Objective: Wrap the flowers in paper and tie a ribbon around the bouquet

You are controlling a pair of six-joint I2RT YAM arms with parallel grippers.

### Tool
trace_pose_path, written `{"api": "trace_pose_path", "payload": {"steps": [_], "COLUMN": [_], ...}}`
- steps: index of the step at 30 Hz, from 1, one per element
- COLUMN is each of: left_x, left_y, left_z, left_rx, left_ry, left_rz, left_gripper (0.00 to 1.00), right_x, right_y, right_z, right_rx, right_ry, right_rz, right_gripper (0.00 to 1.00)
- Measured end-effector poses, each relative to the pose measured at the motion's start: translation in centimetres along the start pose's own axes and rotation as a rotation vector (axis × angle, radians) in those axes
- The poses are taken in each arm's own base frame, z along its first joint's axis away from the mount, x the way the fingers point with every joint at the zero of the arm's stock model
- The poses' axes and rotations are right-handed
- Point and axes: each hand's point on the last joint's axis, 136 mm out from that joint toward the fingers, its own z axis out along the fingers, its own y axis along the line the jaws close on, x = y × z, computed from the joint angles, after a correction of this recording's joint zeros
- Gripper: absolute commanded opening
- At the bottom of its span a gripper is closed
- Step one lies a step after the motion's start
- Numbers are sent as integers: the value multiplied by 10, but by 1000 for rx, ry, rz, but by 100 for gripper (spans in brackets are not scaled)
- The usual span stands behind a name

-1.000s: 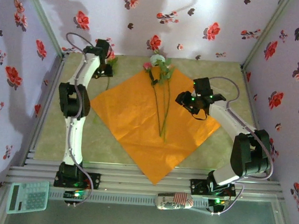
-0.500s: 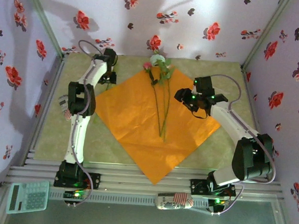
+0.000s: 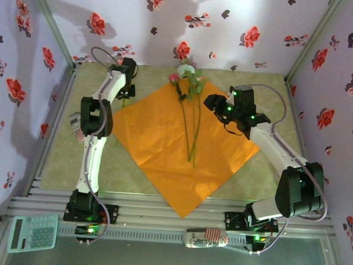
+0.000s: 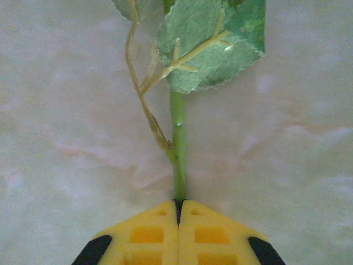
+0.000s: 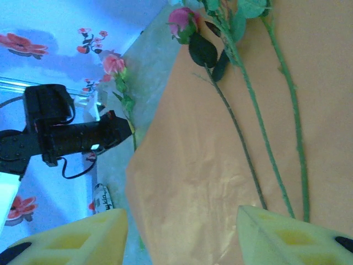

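Note:
Next, my left gripper lets go of the stem that I hold, setting it down alongside the flower stems lying on the orange paper (image 3: 185, 115).
The orange paper (image 3: 163, 144) lies flat like a diamond on the table. Three flowers (image 3: 192, 112) rest on it, stems toward me and blooms (image 3: 184, 72) at its far corner. One more flower lies off the paper at the back left; its green stem (image 4: 177, 143) and a leaf (image 4: 212, 47) show in the left wrist view. My left gripper (image 3: 126, 93) (image 4: 178, 203) is shut on that stem. The right wrist view shows the paper (image 5: 204, 165), that flower's pink bloom (image 5: 114, 63) and the left gripper (image 5: 124, 128). My right gripper (image 3: 212, 103) (image 5: 182, 237) hovers open over the paper's right part. The ribbon is out of view.
Floral-papered walls close in the table on three sides. A calculator (image 3: 33, 233) and a small printed roll (image 3: 205, 237) sit by the front rail (image 3: 158, 216). A small striped object (image 3: 77, 128) lies left of the left arm.
My left gripper has lowered onto the loose flower's stem and closed on it. The right gripper has drifted a little toward the far left, still open.

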Motion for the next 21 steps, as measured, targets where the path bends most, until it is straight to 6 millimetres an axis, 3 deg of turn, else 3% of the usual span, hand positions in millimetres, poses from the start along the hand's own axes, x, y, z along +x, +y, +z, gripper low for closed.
{"api": "trace_pose_path", "payload": {"steps": [3,6,10,14,16,18,21], "left_x": [-1,-10,-26,-41,-46,-49,-46], "left_y": [24,51,86,108,110,97,49], "left_z": [-6,-28,-83,-144,-170,-192,-218], "left_rx": [-98,-193,-296,-334,-299,-195,63], "left_ry": [-11,-56,-151,-261,-305,-346,-368], "left_rz": [20,35,41,8,-19,-60,-104], "left_gripper": [0,0,0,0,0,0,0], "right_x": [-3,-5,-7,-7,-8,-11,-22], "right_y": [3,5,9,11,10,8,7], "right_z": [1,1,1,1,0,-4,-15], "right_rx": [-28,-43,-59,-66,-64,-59,-60], "right_ry": [-13,-21,-29,-29,-31,-39,-73], "right_rz": [5,11,14,14,16,21,25], "right_gripper": [56,56,56,55,56,56,57]}}
